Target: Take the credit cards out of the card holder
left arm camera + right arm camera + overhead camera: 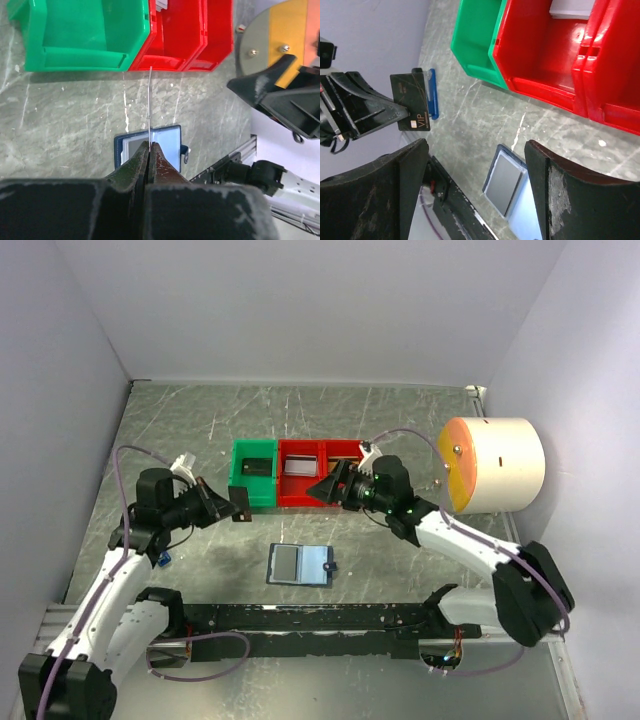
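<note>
The free edge (248, 502) (425, 99) of the dark credit card, across from my left gripper's fingers, will be gripped by my right gripper so that I can take the card over.
The navy card holder (300, 564) lies open on the table between the arms, with a grey credit card (285, 563) in its left pocket. It also shows in the right wrist view (517, 200) with the grey card (504, 180). My left gripper (232, 505) is shut on a dark credit card (241, 502) marked VIP (411, 101) and holds it in the air in front of the green bin. In the left wrist view (150, 144) that card (149, 100) is edge-on above the holder (167, 140). My right gripper (320, 488) is open and empty above the holder (476, 145).
A green bin (253, 490) holds a dark card (258, 468). Two red bins (322, 496) stand beside it, one with a silvery card (298, 466). A cream cylinder with an orange face (495, 465) stands at the right. A blue stapler (162, 560) lies by the left arm.
</note>
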